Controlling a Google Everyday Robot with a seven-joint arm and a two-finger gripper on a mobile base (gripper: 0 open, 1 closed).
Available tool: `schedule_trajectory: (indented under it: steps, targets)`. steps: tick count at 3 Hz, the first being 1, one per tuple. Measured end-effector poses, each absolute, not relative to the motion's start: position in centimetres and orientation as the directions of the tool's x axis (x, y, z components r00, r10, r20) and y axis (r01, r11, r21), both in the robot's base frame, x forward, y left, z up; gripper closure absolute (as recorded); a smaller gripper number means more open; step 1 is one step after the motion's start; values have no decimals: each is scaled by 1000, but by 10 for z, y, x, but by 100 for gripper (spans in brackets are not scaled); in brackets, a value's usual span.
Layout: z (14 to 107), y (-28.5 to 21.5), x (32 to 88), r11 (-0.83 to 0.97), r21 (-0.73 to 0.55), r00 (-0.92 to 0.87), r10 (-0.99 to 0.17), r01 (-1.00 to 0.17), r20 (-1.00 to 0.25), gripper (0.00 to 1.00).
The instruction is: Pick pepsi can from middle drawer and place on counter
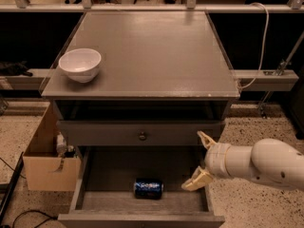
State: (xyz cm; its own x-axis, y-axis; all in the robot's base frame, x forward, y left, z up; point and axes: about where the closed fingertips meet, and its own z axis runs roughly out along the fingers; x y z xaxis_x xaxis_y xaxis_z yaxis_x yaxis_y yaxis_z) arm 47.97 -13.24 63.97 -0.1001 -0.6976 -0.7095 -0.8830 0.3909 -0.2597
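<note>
Next, I move my gripper over to the pepsi can in the open middle drawer and close it on the can's end (158, 188) that is nearest my gripper.
The pepsi can (148, 188) lies on its side on the bare floor of the open middle drawer (109, 177), near its front. My gripper (201, 160) hangs over the drawer's right side, to the right of the can and apart from it. Its two cream fingers (196, 181) are spread wide with nothing between them. The counter (147, 51) is the broad grey top of the cabinet above.
A white bowl (80, 64) sits on the counter's left front. A closed drawer front with a round knob (142, 136) is just above the open drawer. A cardboard box (47, 156) stands on the floor at the left. A white cable (259, 42) hangs at the right.
</note>
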Motion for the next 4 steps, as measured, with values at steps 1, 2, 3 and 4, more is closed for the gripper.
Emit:
schedule_trajectory:
  steps: [1, 2, 3, 4]
  targets:
    - [570, -97, 469, 386, -182, -144, -677, -904, -722, 0]
    - [506, -71, 465, 371, -144, -159, -673, -917, -722, 0]
    - [506, -71, 465, 371, -144, -159, -673, -917, -722, 0]
    - [496, -62, 478, 352, -161, -140, -690, -922, -710, 0]
